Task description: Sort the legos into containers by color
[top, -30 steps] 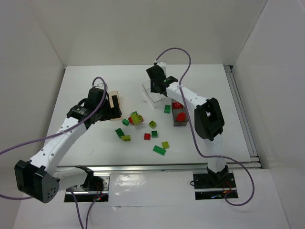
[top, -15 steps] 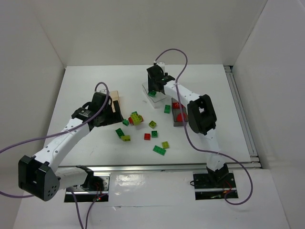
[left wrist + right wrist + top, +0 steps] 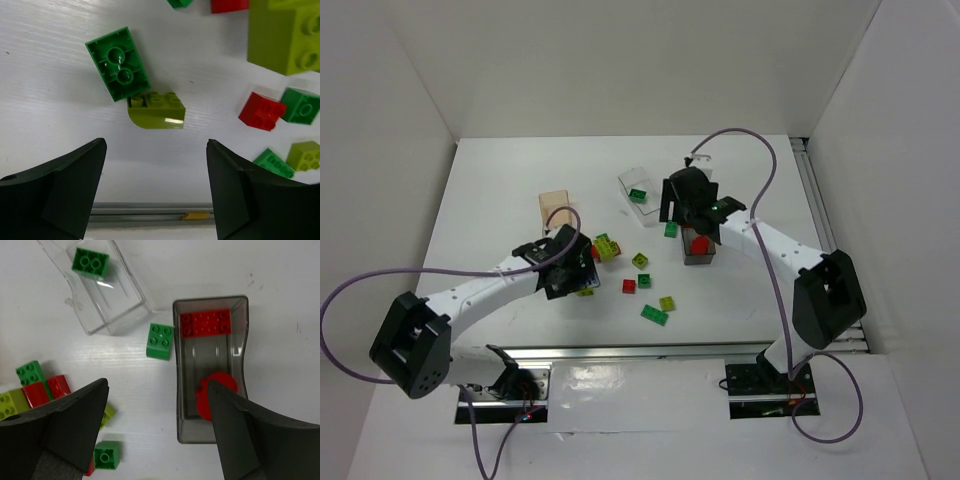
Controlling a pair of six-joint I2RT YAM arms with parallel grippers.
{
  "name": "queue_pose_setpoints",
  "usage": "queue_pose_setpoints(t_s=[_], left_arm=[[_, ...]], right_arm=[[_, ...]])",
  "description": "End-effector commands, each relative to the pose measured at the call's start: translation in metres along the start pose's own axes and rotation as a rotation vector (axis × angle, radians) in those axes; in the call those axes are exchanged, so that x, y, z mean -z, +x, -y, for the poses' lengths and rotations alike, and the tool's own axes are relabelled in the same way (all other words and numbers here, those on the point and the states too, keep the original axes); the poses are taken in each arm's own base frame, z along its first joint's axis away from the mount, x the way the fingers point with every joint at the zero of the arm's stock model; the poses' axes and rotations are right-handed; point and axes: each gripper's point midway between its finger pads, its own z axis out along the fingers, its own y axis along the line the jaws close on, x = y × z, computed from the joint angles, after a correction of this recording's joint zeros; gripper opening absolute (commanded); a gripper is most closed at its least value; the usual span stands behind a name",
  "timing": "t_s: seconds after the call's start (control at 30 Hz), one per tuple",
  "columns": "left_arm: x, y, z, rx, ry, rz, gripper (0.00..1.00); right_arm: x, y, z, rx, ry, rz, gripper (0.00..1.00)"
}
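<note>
I will next move my right gripper to the long green lego nearest the metal rail and close on its long sides (image 3: 654,315).
My left gripper (image 3: 156,150) hangs open over the table, just short of a green lego (image 3: 118,63) and a rounded yellow-green lego (image 3: 156,109) that touch each other. In the top view it (image 3: 575,280) is near the front left of the loose bricks. My right gripper (image 3: 157,390) is open and empty above the gap between the clear container (image 3: 117,302) and the dark grey container (image 3: 210,360). The clear one holds a green lego (image 3: 90,262). The grey one holds a red brick (image 3: 206,322) and a rounded red piece (image 3: 217,395). The amber container (image 3: 556,208) stands at the back left.
A loose green brick (image 3: 160,341) lies between the two right containers. A mixed cluster (image 3: 605,247) and several scattered red, green and yellow-green bricks (image 3: 654,315) lie mid-table. A metal rail (image 3: 670,348) runs along the near edge.
My right gripper opened over the clear container, left a green brick inside, then swung right toward the grey one. My left arm moved from the amber container to the near bricks.
</note>
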Motion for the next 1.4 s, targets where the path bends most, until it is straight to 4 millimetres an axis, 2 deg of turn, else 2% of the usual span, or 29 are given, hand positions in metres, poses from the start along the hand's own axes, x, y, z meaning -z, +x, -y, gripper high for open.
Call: queue_pose_setpoints(t_s=[0.0,0.03,0.07,0.17,0.27,0.5,0.57,0.67,0.8,0.9,0.93,1.0,1.03,1.1,1.17,1.2,1.23,1.3,1.37], left_arm=[[-0.013,-0.009,-0.003,0.136,-0.065,0.054,0.89],[-0.017,-0.007,-0.004,0.137,-0.086,0.057,0.89],[-0.025,-0.005,-0.006,0.142,-0.11,0.051,0.89],[-0.036,-0.009,-0.005,0.15,-0.125,0.072,0.88],[-0.045,-0.004,-0.009,0.133,-0.157,0.061,0.84],[-0.048,-0.009,-0.004,0.117,-0.158,0.079,0.69],[-0.048,-0.009,-0.004,0.117,-0.158,0.079,0.6],[-0.043,-0.007,-0.002,0.116,-0.159,0.074,0.55],[-0.024,-0.008,0.008,0.111,-0.097,0.085,0.51],[-0.004,-0.015,0.012,0.109,-0.07,0.104,0.5],[0.002,-0.02,0.012,0.103,-0.066,0.119,0.5],[0.016,-0.039,0.011,0.096,-0.096,0.186,0.5],[0.021,-0.047,0.001,0.09,-0.143,0.205,0.5],[0.034,-0.066,0.003,0.083,-0.143,0.233,0.5],[0.038,-0.085,-0.005,0.08,-0.175,0.268,0.51],[0.046,-0.1,-0.003,0.092,-0.167,0.301,0.51],[0.04,-0.11,-0.012,0.113,-0.202,0.299,0.51],[0.044,-0.133,-0.015,0.122,-0.213,0.322,0.51],[0.038,-0.152,-0.027,0.159,-0.25,0.319,0.51]], right_arm=[[0.009,0.012,0.006,-0.045,0.001,-0.005,0.87],[0.011,0.019,0.011,-0.038,0.01,-0.02,0.89],[0.017,0.015,0.007,-0.039,-0.006,-0.005,0.89],[0.024,0.02,0.014,-0.043,0.008,-0.011,0.89],[0.027,0.019,0.017,-0.043,0.018,-0.007,0.9],[0.03,0.019,0.021,-0.04,0.031,-0.008,0.9],[0.03,0.019,0.021,-0.049,0.031,-0.008,0.9],[0.033,0.018,0.023,-0.049,0.039,-0.003,0.9],[0.033,0.018,0.023,-0.049,0.039,-0.003,0.9],[0.04,0.013,0.019,-0.061,0.019,0.015,0.9],[0.044,0.007,0.017,-0.068,0.011,0.029,0.9],[0.045,0.008,0.014,-0.063,0.003,0.028,0.9],[0.048,0.005,0.013,-0.076,-0.002,0.036,0.9],[0.052,0.006,0.011,-0.071,-0.009,0.035,0.9],[0.06,0.012,0.002,-0.046,-0.048,0.031,0.9],[0.062,0.02,0.0,-0.036,-0.062,0.016,0.9],[0.063,0.029,-0.002,-0.023,-0.074,0.0,0.9],[0.075,0.042,-0.015,0.01,-0.144,-0.027,0.9],[0.084,0.06,-0.024,0.045,-0.186,-0.05,0.9]])
